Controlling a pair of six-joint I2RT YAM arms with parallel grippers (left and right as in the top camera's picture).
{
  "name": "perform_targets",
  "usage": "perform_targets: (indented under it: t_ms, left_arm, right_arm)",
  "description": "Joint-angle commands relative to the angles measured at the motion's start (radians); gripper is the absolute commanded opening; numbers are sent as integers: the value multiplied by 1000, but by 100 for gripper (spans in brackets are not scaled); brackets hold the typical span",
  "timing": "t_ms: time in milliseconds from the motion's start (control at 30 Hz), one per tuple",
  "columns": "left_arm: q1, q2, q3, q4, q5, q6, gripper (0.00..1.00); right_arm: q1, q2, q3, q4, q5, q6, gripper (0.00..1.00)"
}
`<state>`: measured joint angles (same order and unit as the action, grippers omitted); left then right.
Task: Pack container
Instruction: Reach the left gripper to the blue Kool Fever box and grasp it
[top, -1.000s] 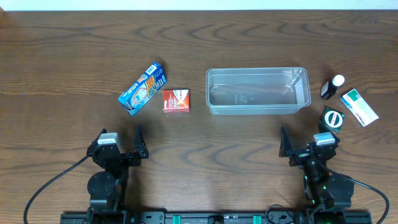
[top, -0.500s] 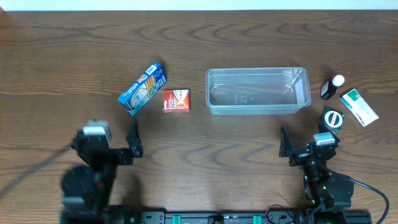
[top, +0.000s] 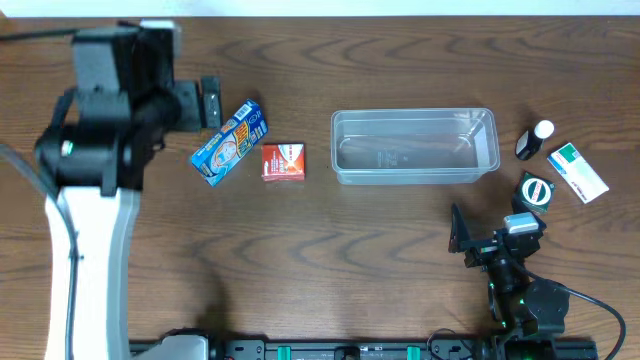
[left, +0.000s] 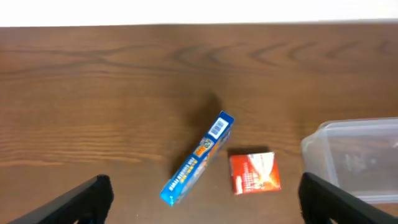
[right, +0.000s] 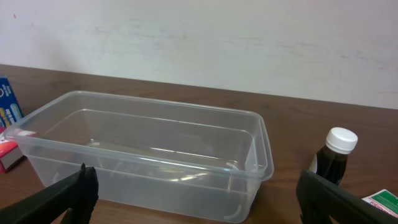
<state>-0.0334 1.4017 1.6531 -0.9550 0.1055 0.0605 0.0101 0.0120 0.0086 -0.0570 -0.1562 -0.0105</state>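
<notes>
Next, I close my left gripper around the blue box's middle (top: 226, 134) (left: 196, 157), just past the small logo beside the box's barcode.
The clear plastic container (top: 415, 112) stands empty right of the table's centre; it also shows in the right wrist view (right: 143, 155) and at the right edge of the left wrist view (left: 354, 158). A blue box (top: 230, 142) and a small red box (top: 283, 161) lie left of it, and both show in the left wrist view, the blue box (left: 198, 158) left of the red box (left: 255, 173). My left gripper (top: 208, 100) is open and empty, raised just left of the blue box (left: 205, 186). My right gripper (top: 495, 235) is open and empty, in front of the container (right: 196, 186).
A dark bottle with a white cap (top: 534, 140), a green-and-white box (top: 577, 172) and a square dark box with a round white mark (top: 535, 190) sit right of the container. The bottle (right: 336, 155) stands close to the container's right end. A white wall runs behind the table's far edge.
My left arm has risen from its rest at the front left and swung toward the far left, bringing its gripper beside the blue box. The right arm and all objects are unmoved.
</notes>
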Motion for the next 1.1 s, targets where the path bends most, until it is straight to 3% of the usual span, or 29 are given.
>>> perform_targets:
  t_ms: [0,333,1067]
  left_arm:
    - [3,52,9,-27,8,180,82]
    - [3,292,-10,-107,8,418,81]
    - [4,566,-10,-109,8,426,74]
  right_arm:
    - [6,-6,-3,-3,2,10,99]
    - [6,-6,-3,-3,2,10,99]
    - [6,-6,-3,-3,2,10,99]
